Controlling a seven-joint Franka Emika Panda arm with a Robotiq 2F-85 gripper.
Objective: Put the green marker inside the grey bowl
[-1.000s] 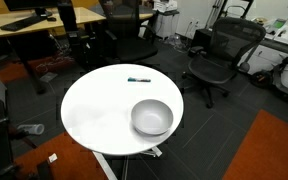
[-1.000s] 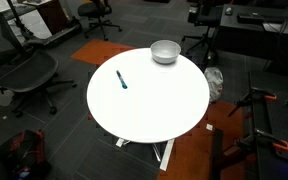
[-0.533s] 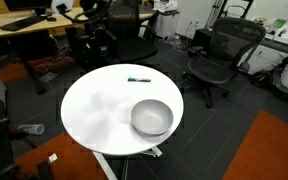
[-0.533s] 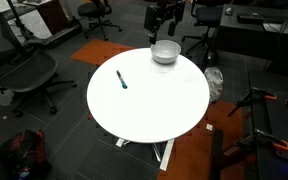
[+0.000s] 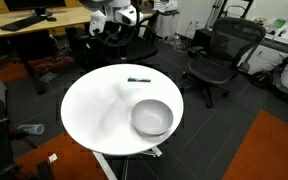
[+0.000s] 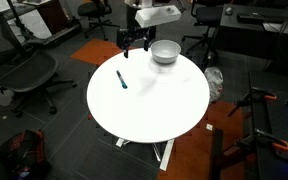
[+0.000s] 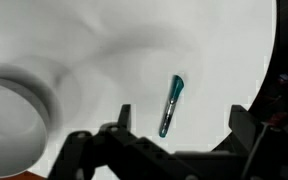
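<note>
Next, the gripper closes on the middle of the green marker (image 5: 139, 80) (image 7: 171, 106), between its two ends, where the marker lies flat on the white table.
The green marker (image 5: 138, 79) (image 6: 121, 80) (image 7: 171, 104) lies flat on the round white table (image 5: 94, 115) (image 6: 154, 105), near its edge. The grey bowl (image 5: 151, 117) (image 6: 165, 51) stands upright and empty on the table, well apart from the marker; its rim shows at the left of the wrist view (image 7: 19, 105). My gripper (image 5: 111, 22) (image 6: 133, 41) (image 7: 179, 125) is open and empty, hanging above the table edge near the marker, with the bowl off to one side. In the wrist view the marker lies between the two fingers, below them.
Black office chairs (image 5: 219, 55) (image 6: 24, 70) stand around the table, and wooden desks (image 5: 44, 20) stand behind it. An orange carpet patch (image 5: 269, 150) covers part of the dark floor. A tripod stand (image 6: 264, 110) is to one side.
My arm has come into view and swung over the table, toward the marker. The marker and the bowl have not moved.
</note>
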